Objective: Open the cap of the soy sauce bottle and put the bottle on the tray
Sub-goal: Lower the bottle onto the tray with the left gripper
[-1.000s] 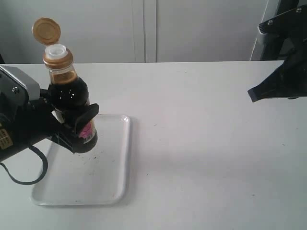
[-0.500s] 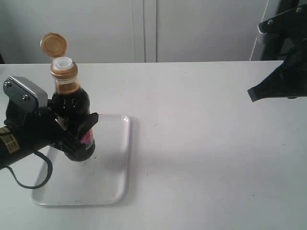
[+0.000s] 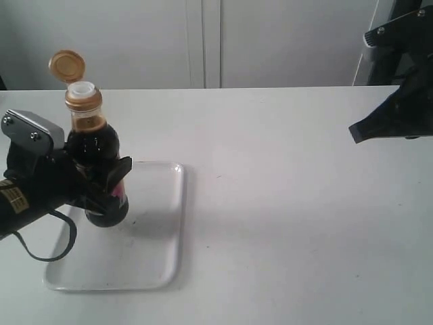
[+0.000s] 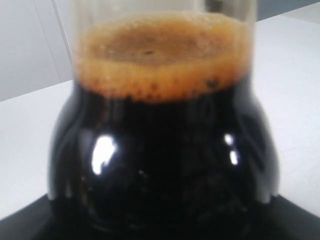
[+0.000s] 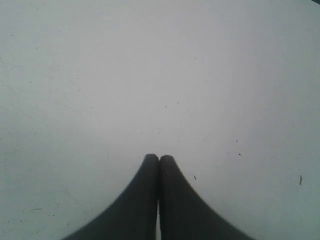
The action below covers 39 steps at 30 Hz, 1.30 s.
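Note:
My left gripper has the soy sauce bottle, now upright over the white tray. It will let go of it upright on the middle of the white tray (image 3: pixel 115 225).
The soy sauce bottle (image 3: pixel 95 152) stands upright over the left part of the white tray (image 3: pixel 159 230), its base at or just above the tray floor. Its orange-gold cap (image 3: pixel 66 66) is flipped open, showing the white spout (image 3: pixel 82 89). My left gripper (image 3: pixel 101 186) is shut on the bottle's lower body. Close up in the left wrist view, the bottle (image 4: pixel 165 150) fills the frame with dark liquid and a foamy brown top. My right gripper (image 5: pixel 159 159) is shut on nothing above bare table; in the exterior view it (image 3: pixel 358 132) hangs at the far right.
A white table (image 3: pixel 291 203) carries the tray. Grey cabinet doors (image 3: pixel 203 40) stand behind it. The right arm (image 3: pixel 399 68) rises at the right edge. A black cable (image 3: pixel 47 250) loops from the left arm over the tray's left rim.
My left gripper has carried the bottle lower and a little left over the tray across the three moments. The cap stays flipped open. The right arm has not moved.

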Each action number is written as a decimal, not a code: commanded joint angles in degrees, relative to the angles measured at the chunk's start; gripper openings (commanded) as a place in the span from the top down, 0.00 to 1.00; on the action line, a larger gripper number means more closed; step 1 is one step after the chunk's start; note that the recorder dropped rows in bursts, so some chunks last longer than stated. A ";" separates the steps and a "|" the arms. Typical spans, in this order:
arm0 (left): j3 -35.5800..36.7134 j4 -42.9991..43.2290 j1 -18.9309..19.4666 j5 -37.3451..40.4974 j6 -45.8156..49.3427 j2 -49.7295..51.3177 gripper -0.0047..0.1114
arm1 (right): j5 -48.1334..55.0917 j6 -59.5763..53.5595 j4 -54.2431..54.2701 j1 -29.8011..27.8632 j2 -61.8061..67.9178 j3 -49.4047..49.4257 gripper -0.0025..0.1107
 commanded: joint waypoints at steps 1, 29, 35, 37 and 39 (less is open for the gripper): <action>-2.34 -0.60 0.09 -5.73 -1.04 1.07 0.96 | -0.39 0.18 0.23 -0.46 -0.07 0.17 0.98; -1.11 0.22 -0.14 -5.73 -0.46 6.29 0.96 | -0.50 0.18 0.23 -0.46 -0.07 0.17 0.98; -0.18 0.09 -0.14 -5.73 -1.23 6.16 0.96 | -0.50 0.18 0.23 -0.46 -0.07 0.17 0.98; -0.18 0.09 -0.14 -5.73 -1.62 6.16 0.96 | -0.23 0.18 0.35 -0.46 -0.07 0.17 0.98; -0.18 0.09 -0.14 -5.73 -1.80 6.16 0.96 | 0.02 0.18 0.35 -0.46 -0.07 0.17 0.98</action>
